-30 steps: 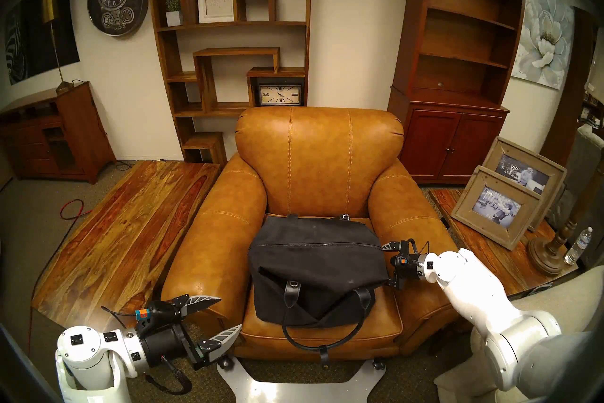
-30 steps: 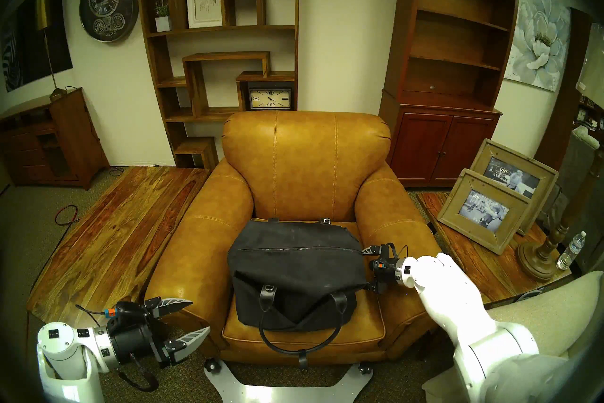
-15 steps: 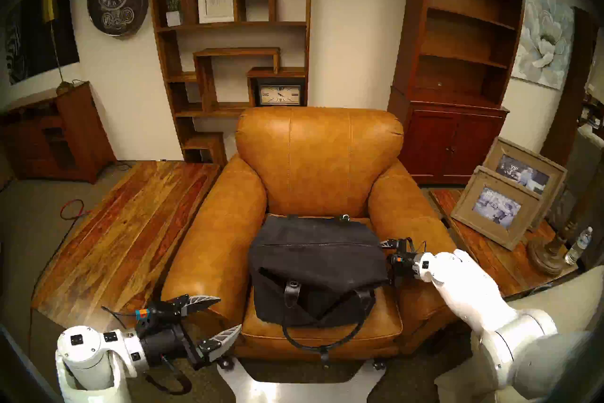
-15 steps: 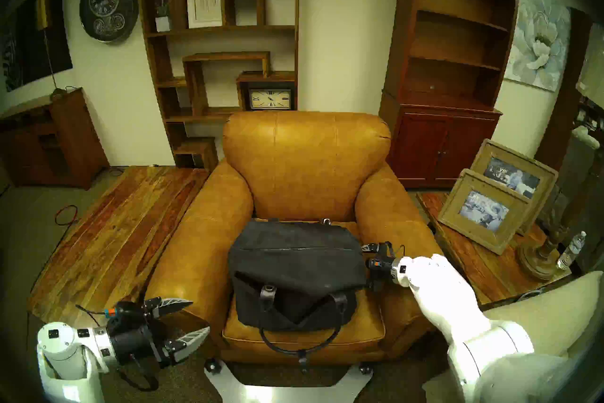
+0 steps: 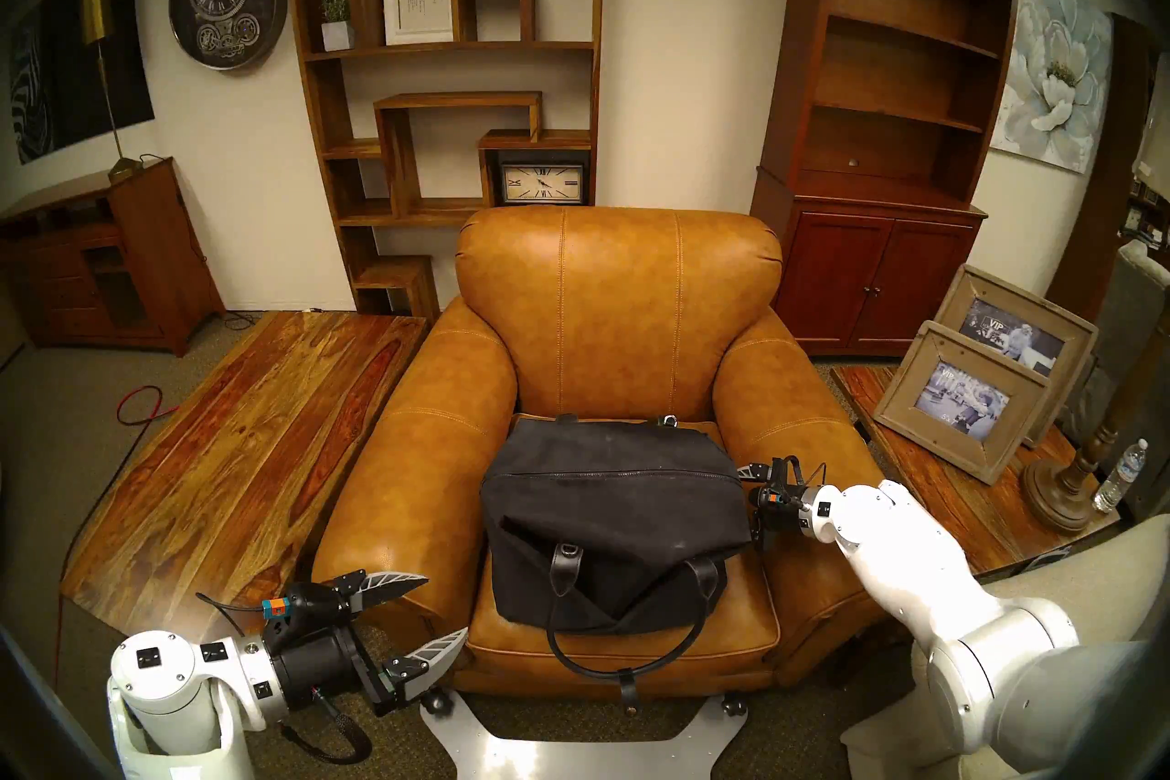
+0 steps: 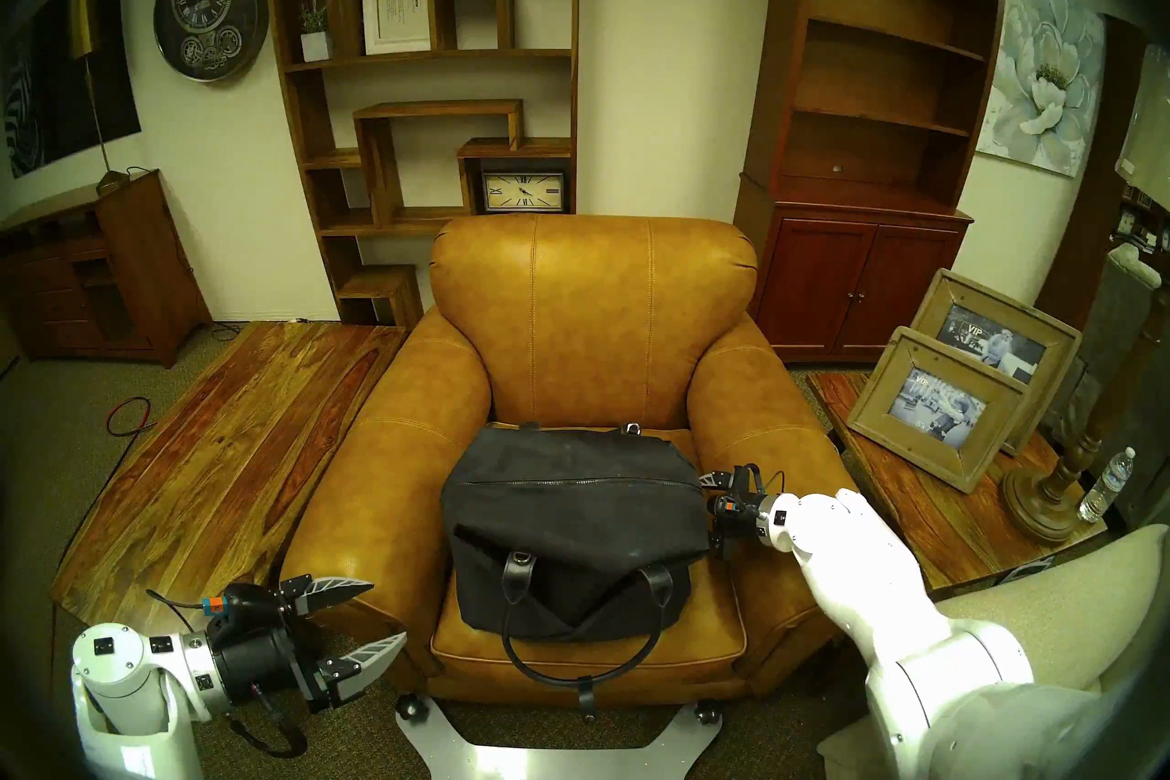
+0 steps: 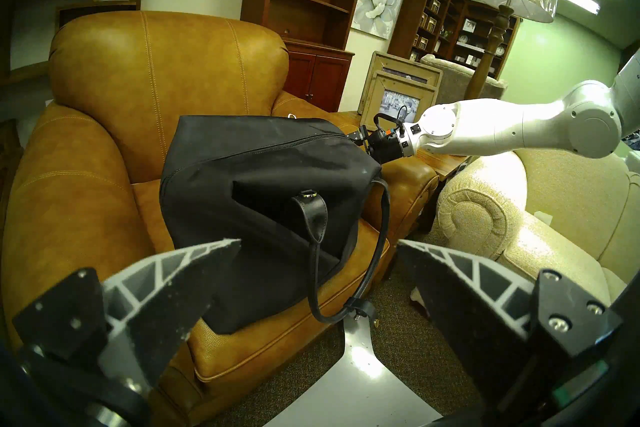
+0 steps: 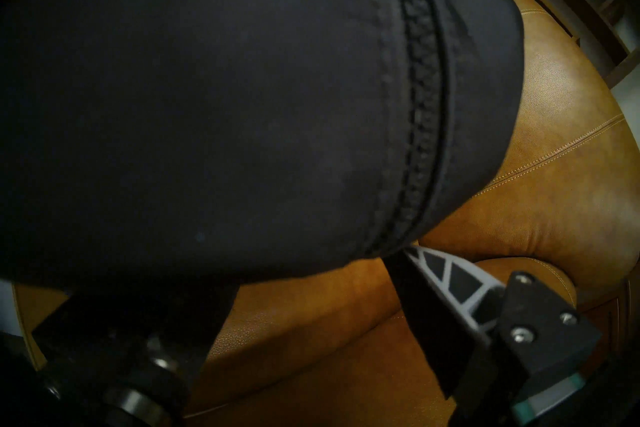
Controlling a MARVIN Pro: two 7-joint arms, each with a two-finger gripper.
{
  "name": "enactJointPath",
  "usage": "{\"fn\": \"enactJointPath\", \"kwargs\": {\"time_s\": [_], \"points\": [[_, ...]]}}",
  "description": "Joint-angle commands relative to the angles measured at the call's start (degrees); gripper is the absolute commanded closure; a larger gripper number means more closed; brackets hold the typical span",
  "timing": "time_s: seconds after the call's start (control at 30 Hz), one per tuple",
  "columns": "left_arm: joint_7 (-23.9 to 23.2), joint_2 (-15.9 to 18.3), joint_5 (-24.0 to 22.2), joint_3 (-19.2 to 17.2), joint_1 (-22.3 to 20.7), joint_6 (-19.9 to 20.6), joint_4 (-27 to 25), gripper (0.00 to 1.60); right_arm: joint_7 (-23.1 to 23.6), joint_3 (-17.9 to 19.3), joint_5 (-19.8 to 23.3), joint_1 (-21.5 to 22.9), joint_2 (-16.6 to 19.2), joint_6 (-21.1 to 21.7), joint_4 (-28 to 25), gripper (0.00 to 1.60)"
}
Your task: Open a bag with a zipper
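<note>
The bag's end hangs over the right gripper's fingertips and hides the zipper pull, so the robot should back off, then pinch the pull at the zipper's end [image 8: 385, 245].
The black canvas bag [image 5: 608, 513] lies on the seat of the tan leather armchair [image 5: 617, 310]; it also shows in the head stereo right view [image 6: 570, 519]. Its zipper [image 5: 608, 470] runs shut across the top. A black loop handle [image 5: 623, 665] hangs over the seat's front edge. My right gripper [image 5: 750, 506] is open at the bag's right end, with nothing between its jaws. In the right wrist view, one finger [image 8: 446, 280]'s tip is just below the zipper's [image 8: 415, 104] near end; the other's is hidden under the bag [image 8: 207, 86]. My left gripper [image 5: 443, 604] is open and empty by the chair's front left corner.
A low wooden table [image 5: 253, 443] stands left of the chair. A side table [image 5: 937, 481] on the right holds two picture frames [image 5: 962, 399], a lamp base [image 5: 1063, 500] and a water bottle [image 5: 1120, 475]. A cream sofa [image 7: 519, 208] is close on my right.
My right gripper has moved a little left, closer onto the bag's right end. The left arm and the bag have not moved.
</note>
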Motion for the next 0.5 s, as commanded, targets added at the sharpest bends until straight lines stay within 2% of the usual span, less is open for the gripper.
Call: {"fn": "enactJointPath", "kwargs": {"time_s": [0.0,0.03,0.07,0.1,0.13,0.27,0.4,0.47], "points": [[-0.1,0.0,-0.1,0.1,-0.1,-0.1,-0.8,0.0,0.8,0.2,0.4,0.4,0.0,0.0,-1.4,0.66],[-0.1,0.0,0.0,0.1,-0.1,-0.1,-0.8,0.0,1.0,0.2,0.5,0.2,0.1,0.0,-1.7,0.5],[-0.1,-0.1,0.0,0.0,-0.1,-0.1,-0.8,0.0,1.2,0.4,0.5,-0.1,0.2,0.1,-2.1,0.46],[-0.1,-0.1,0.0,0.0,-0.1,-0.1,-0.8,0.0,1.4,0.5,0.6,-0.4,0.2,0.2,-2.5,0.55],[-0.2,-0.1,0.0,0.0,-0.1,-0.1,-0.8,0.0,1.6,0.6,0.7,-0.6,0.3,0.3,-2.8,0.74],[-0.2,-0.2,0.1,0.0,-0.1,-0.1,-0.8,0.0,2.0,1.0,0.6,-1.3,0.4,0.7,-3.7,0.65],[-0.3,-0.2,0.1,-0.1,-0.2,-0.1,-0.8,0.0,2.5,1.4,0.5,-1.9,0.5,1.1,-4.5,0.73],[-0.4,-0.3,0.2,-0.1,-0.2,-0.1,-0.8,0.0,2.6,1.6,0.5,-2.5,0.7,1.3,-5.2,0.64]]}}
